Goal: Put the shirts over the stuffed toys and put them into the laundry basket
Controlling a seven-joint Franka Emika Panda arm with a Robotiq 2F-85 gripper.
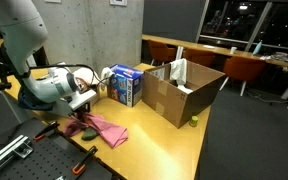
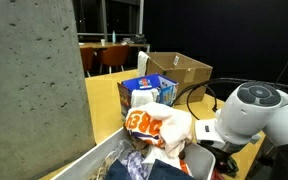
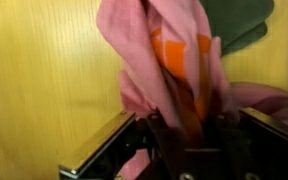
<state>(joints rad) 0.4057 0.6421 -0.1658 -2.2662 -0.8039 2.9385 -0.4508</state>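
Next, I let go of the pink shirt in the laundry basket (image 1: 74, 93), between the dark blue garment and the cream-white shirt.
In the wrist view the pink shirt (image 3: 134, 50) is bunched on the wooden table, its orange print showing. My gripper (image 3: 187, 120) is shut on the shirt. A green folded cloth (image 3: 234, 20) lies just beyond. In an exterior view the gripper (image 1: 81, 113) is low over the pink shirt (image 1: 102, 130). The cream-white shirt (image 2: 154, 125) with orange print rests at the laundry basket (image 2: 89, 160), whose pale rim shows at the bottom.
A blue-and-white carton (image 1: 126, 85) stands behind the gripper, and a big open cardboard box (image 1: 184, 90) sits further along the table. Orange-handled tools (image 1: 84, 156) and a metal rail (image 1: 9, 155) lie near the table's front edge. A dark blue garment (image 2: 124, 170) lies in the basket.
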